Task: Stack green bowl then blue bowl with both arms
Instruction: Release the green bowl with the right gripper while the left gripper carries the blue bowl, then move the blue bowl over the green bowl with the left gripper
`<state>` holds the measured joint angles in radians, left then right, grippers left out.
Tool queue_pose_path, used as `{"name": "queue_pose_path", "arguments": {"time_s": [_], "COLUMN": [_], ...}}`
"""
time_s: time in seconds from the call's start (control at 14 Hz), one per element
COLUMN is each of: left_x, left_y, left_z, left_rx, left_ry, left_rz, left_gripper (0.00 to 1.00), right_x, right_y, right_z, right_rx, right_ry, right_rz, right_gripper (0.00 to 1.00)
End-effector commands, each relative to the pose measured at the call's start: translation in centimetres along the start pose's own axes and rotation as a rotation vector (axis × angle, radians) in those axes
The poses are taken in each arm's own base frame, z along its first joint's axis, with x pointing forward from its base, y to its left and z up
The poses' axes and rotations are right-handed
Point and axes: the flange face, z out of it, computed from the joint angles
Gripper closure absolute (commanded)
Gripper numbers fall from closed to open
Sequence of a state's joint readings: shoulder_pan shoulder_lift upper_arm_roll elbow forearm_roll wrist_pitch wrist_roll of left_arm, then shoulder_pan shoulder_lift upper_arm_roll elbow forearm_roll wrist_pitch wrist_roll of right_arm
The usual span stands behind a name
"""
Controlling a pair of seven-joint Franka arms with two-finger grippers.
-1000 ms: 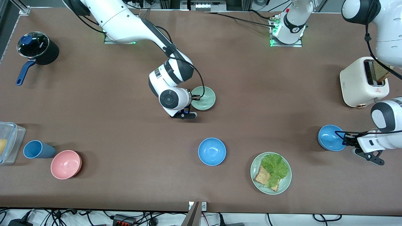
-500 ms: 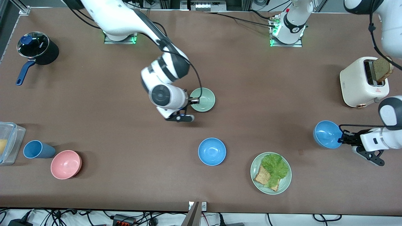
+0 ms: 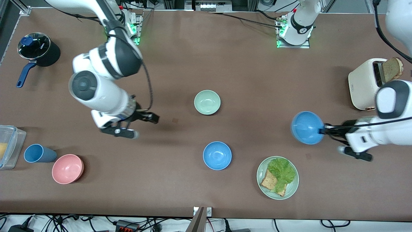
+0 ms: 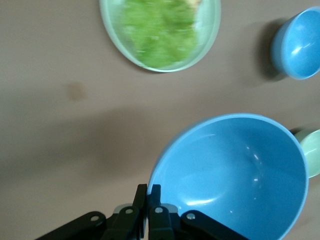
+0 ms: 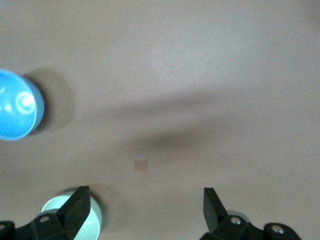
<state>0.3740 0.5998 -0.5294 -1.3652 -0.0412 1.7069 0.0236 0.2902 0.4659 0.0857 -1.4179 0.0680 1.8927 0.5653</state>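
Observation:
The blue bowl in my left gripper should be let go inside the green bowl (image 3: 207, 102) (image 4: 315, 152), close to the middle of the table.
The green bowl (image 3: 207, 102) sits upright on the table near its middle, with nothing touching it. It also shows in the right wrist view (image 5: 97, 220) and the left wrist view (image 4: 313, 152). My right gripper (image 3: 154, 118) is open and empty, above the table beside the green bowl, toward the right arm's end; its jaws (image 5: 145, 202) stand wide apart. My left gripper (image 3: 322, 130) is shut on the rim of a blue bowl (image 3: 306, 127), held tilted in the air above the table (image 4: 235, 175). A second blue bowl (image 3: 217, 155) rests on the table nearer the camera than the green bowl.
A pale-green plate (image 3: 291, 190) with lettuce and bread lies near the front edge. A toaster (image 3: 367, 84) holding bread stands at the left arm's end. A black pot (image 3: 39, 50), blue cup (image 3: 38, 153), pink bowl (image 3: 67, 168) and plastic container (image 3: 9, 146) are at the right arm's end.
My right gripper let go of the green bowl and drew away toward the right arm's end. My left gripper lifted the blue bowl and carried it toward the table's middle.

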Motion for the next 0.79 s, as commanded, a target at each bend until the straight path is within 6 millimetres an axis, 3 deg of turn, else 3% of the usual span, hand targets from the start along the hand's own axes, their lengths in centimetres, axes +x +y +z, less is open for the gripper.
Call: {"name": "queue_pose_path", "arguments": {"time_s": [0.0, 0.14, 0.29, 0.43, 0.57, 0.64, 0.71], "left_x": [-1.5, -2.0, -3.1, -4.3, -6.8, -8.2, -8.5], "left_y": [8.7, 15.3, 21.1, 24.1, 26.8, 28.4, 28.7], "left_z": [1.6, 4.6, 8.4, 10.5, 13.0, 14.1, 14.8], "left_rx": [0.006, 0.026, 0.042, 0.030, 0.033, 0.030, 0.026], "left_ry": [-0.029, -0.036, -0.033, -0.016, 0.001, 0.031, 0.039], "left_rz": [-0.196, -0.310, -0.422, -0.538, -0.588, -0.608, -0.614], "left_gripper": [1.00, 1.00, 1.00, 1.00, 1.00, 1.00, 1.00], "right_x": [3.0, 3.8, 4.2, 4.9, 5.7, 5.5, 5.5], "right_y": [5.4, 8.8, 14.3, 18.7, 22.9, 24.5, 25.6], "right_z": [-5.6, -8.4, -10.7, -13.6, -15.8, -17.4, -17.8], "right_rx": [0.025, 0.015, -0.036, -0.053, -0.050, -0.047, -0.045], "right_ry": [0.080, 0.104, 0.045, 0.038, 0.050, 0.067, 0.062], "right_rz": [-0.025, -0.064, -0.047, -0.112, -0.161, -0.165, -0.158], "right_gripper": [0.00, 0.00, 0.00, 0.00, 0.00, 0.00, 0.00]}}
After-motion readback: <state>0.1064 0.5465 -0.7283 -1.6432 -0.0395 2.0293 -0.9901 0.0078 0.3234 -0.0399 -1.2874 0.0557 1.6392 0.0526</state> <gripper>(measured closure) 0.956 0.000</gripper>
